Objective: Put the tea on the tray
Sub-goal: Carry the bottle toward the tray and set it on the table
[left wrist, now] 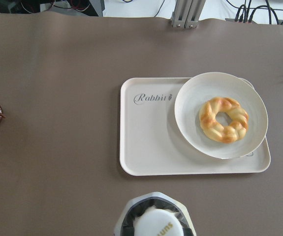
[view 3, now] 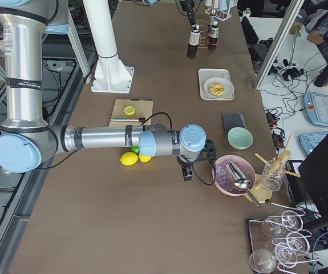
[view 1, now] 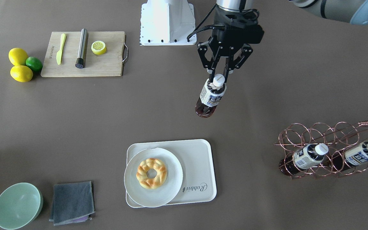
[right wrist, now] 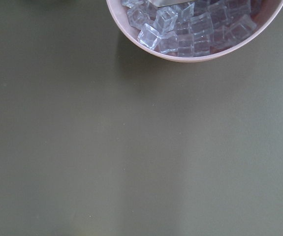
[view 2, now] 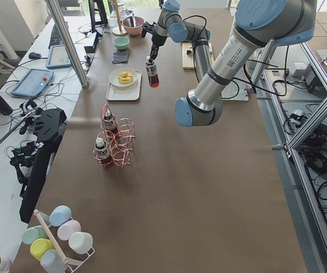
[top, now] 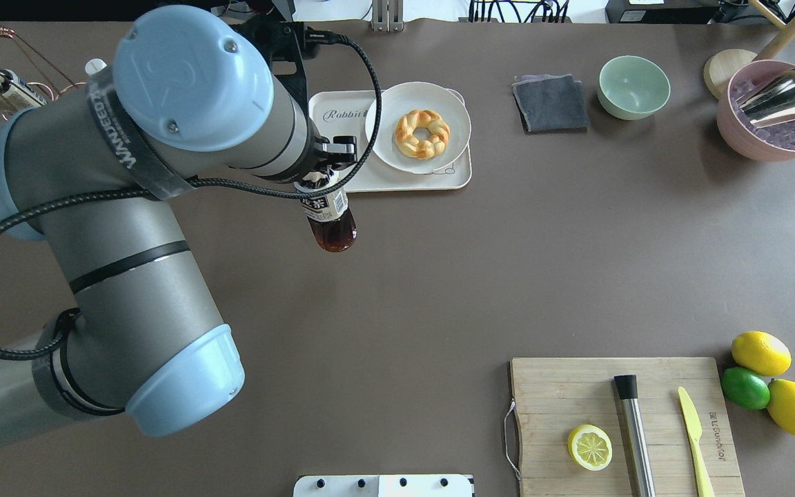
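The tea bottle, now hanging above the table, will go down from my left gripper on the bare table (view 1: 173, 94) between the cutting board and the tray.
My left gripper (view 1: 217, 78) is shut on the white cap of a tea bottle (view 1: 210, 97) and holds it hanging above the table. The bottle is off the tray, on the robot's side of it (top: 330, 221). The cream tray (view 1: 196, 159) marked "Rabbit" carries a round white plate (view 1: 171, 188) with a braided pastry (view 1: 151, 172); its lettered end is bare (left wrist: 146, 142). The bottle's cap (left wrist: 153, 223) shows at the bottom of the left wrist view. Two more tea bottles (view 1: 308, 155) (view 1: 361, 153) stand upright in a copper wire rack (view 1: 318, 134). My right gripper (view 3: 186, 171) hangs beside the pink bowl; I cannot tell its state.
A wooden cutting board (view 1: 107, 64) holds a yellow knife, a metal rod and a lemon half, with lemons and a lime (view 1: 21, 65) beside it. A green bowl (view 1: 18, 206) and a grey cloth (view 1: 72, 201) lie near the tray. A pink bowl of ice (top: 777, 110) stands at the corner.
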Robot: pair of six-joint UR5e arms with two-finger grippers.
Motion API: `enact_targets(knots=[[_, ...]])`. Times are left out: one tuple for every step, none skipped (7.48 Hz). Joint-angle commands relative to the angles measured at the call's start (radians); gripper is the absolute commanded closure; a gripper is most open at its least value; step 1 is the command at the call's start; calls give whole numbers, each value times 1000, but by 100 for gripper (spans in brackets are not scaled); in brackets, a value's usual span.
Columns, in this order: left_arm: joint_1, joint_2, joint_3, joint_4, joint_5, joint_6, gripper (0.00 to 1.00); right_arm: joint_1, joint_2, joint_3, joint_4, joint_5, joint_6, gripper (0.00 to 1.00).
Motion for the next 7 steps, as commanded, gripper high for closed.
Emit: enact_targets(knots=[[107,-23,19,3,38,-57,100,0,0,0,-1,0,1,0],[144,-23,19,3,68,-59,100,0,0,0,0,0,1,0],[172,-25,17,3,100,-63,100,0,0,0,0,0,0,0],[206,-23,19,0,152,-94,100,0,0,0,0,-1,-2,0],[218,-23,19,0,162,-94,100,0,0,0,0,-1,0,0],[230,-22,34,-1,180,-94,100,0,0,12,-1,-1,0,0],[244,-20,37,-3,197,-94,100,0,-1,12,0,-1,0,0]])
